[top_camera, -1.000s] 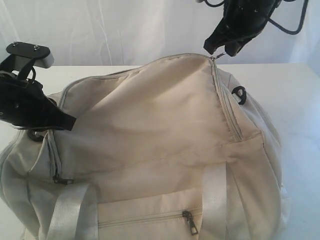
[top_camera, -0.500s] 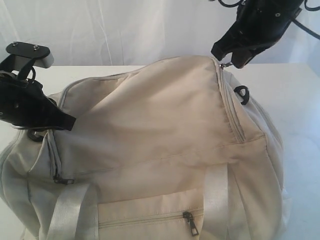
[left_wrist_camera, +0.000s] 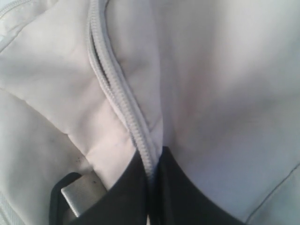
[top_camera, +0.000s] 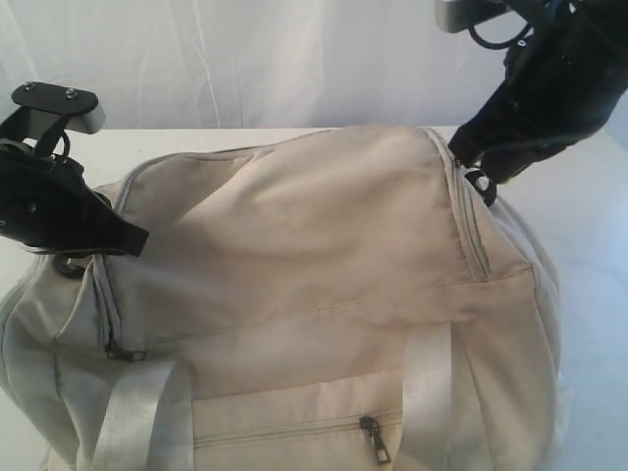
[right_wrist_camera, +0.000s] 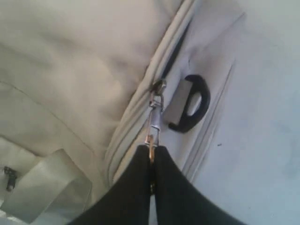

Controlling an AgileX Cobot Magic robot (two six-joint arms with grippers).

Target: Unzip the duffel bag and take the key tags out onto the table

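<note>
My right gripper is at the metal zipper pull. It will let go of it at the main zipper's lower front end [top_camera: 473, 292] [right_wrist_camera: 107, 176], by the stitched seam.
The beige duffel bag [top_camera: 314, 294] fills the front of the white table [top_camera: 579, 206]. My right gripper [top_camera: 469, 169] is shut on the metal zipper pull [right_wrist_camera: 154, 123] of the main zipper [top_camera: 469, 231] at the bag's right end, beside a black D-ring [right_wrist_camera: 190, 103]. At the bag's left end my left gripper [top_camera: 132, 240] is shut on the zipper edge [left_wrist_camera: 123, 101], pinching the zipper tape and fabric between its jaws. The front side pocket's zipper [top_camera: 294, 429] is closed. The key tags are hidden.
Pale webbing straps [top_camera: 427, 392] run down the bag's front on both sides. The left arm's grey-topped wrist [top_camera: 57, 106] stands over the table's left edge. A white curtain [top_camera: 255, 59] hangs behind the table.
My right gripper has carried the zipper pull rightward and down over the bag's right end, and the raised fabric peak has sunk. The left gripper has held still.
</note>
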